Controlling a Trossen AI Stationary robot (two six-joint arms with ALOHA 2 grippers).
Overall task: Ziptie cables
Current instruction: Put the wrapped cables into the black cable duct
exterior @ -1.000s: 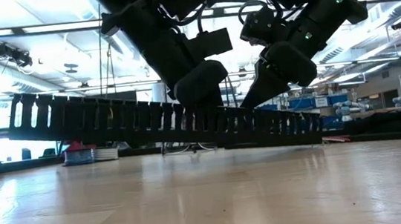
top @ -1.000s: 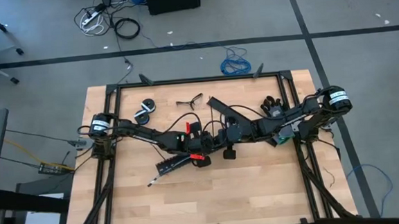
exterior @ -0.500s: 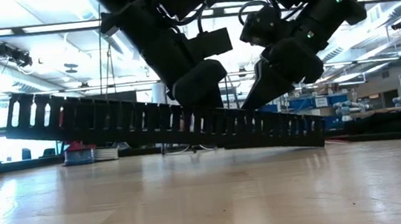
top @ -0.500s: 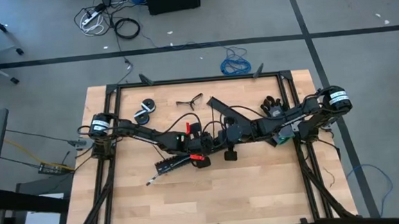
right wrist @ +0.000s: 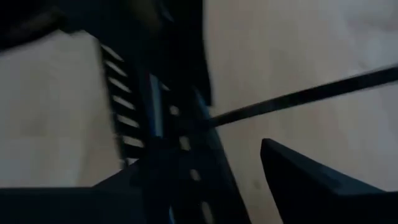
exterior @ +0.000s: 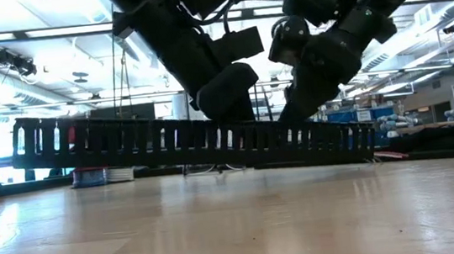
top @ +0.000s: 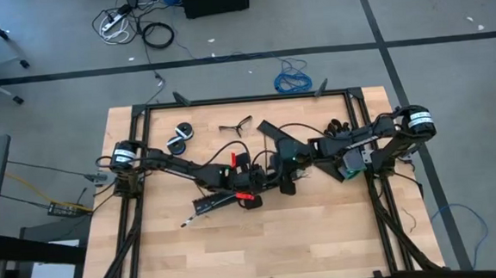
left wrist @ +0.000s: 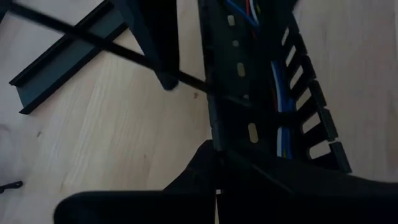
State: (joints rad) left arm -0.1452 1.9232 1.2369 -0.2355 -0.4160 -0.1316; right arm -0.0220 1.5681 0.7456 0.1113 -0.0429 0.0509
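My right gripper will take the ziptie [right wrist: 216, 121] close to the duct's side before it pulls the tail, as the ziptie's tail slants out beyond my right gripper's fingers.
A long black slotted duct [exterior: 169, 141] with blue, red and pale wires [left wrist: 283, 134] lying in it sits at the table's middle [top: 222, 201]. A thin black ziptie [left wrist: 93, 40] runs slanting to the duct and shows in the right wrist view [right wrist: 311, 93] too. My left gripper [top: 251, 190] is shut on the duct. My right gripper [top: 287, 184] stands close beside it, over the duct's far end, fingers apart [right wrist: 298, 177]. The ziptie passes just beyond its fingertips. My left gripper pinches the duct's side wall [left wrist: 214, 140] between its two fingers, coming from above at a slant. The duct hangs nearly level, with its long free end [exterior: 34, 143] clear of the table. Whether my right gripper touches the ziptie or the duct, I cannot tell.
Two tape rolls [top: 179, 135], a small black tool [top: 236, 122], a loose black strip [top: 269, 129] and a dark glove-like thing [top: 338, 132] lie along the far side. A black frame [top: 142, 163] borders the table. Bare wood lies toward the near edge [top: 263, 250].
My right gripper has turned and opened, staying close to the left gripper and the duct. The duct has tipped closer to level: its long free end has come down a little.
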